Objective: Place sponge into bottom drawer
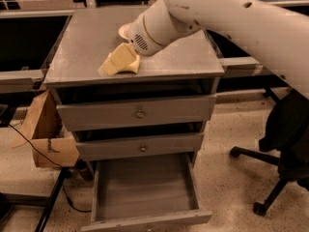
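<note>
Next, my gripper moves to close on the pale yellow sponge (125,67), which is near the front edge of the top of the grey cabinet.
The pale yellow sponge (129,67) lies on the grey cabinet top (87,42), near its front edge. My gripper (116,61) reaches down from the upper right at the end of the big white arm (159,25) and hangs above the cabinet top, its yellow parts merging with the sponge in this view. The bottom drawer (145,190) is pulled out below, a wide grey tray with nothing in it.
A white bowl (123,31) peeks out behind the arm on the cabinet top. Two drawer fronts with knobs (140,113) (143,148) sit above the open drawer. A cardboard box (46,134) and cables stand at left, an office chair (285,149) at right.
</note>
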`<state>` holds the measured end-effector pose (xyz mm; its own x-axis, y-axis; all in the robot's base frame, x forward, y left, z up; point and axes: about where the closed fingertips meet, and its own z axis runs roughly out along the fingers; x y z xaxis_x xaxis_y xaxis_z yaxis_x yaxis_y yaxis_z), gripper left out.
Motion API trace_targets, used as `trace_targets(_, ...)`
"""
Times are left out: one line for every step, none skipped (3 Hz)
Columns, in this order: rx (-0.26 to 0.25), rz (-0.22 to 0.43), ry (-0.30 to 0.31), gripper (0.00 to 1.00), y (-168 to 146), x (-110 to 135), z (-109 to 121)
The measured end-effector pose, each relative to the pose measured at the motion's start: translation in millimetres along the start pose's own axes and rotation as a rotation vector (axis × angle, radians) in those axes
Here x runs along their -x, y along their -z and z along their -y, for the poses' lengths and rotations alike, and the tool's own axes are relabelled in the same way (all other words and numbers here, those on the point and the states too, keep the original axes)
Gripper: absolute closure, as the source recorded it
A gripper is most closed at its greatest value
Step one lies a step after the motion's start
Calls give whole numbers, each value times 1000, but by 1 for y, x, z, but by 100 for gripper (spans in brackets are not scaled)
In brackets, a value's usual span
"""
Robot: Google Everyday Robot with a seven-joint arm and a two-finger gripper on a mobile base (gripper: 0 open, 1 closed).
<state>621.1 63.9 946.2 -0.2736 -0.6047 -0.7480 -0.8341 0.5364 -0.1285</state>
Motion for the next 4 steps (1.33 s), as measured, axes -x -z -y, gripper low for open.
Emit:
trace_targets(-9, 11, 20, 0, -33, 13, 13)
trace_targets(-29, 24, 8, 0, -70, 21, 30)
trace_targets(-69, 8, -30, 0, -105, 17, 47)
trace_targets(-130, -28, -94, 0, -131, -2, 64)
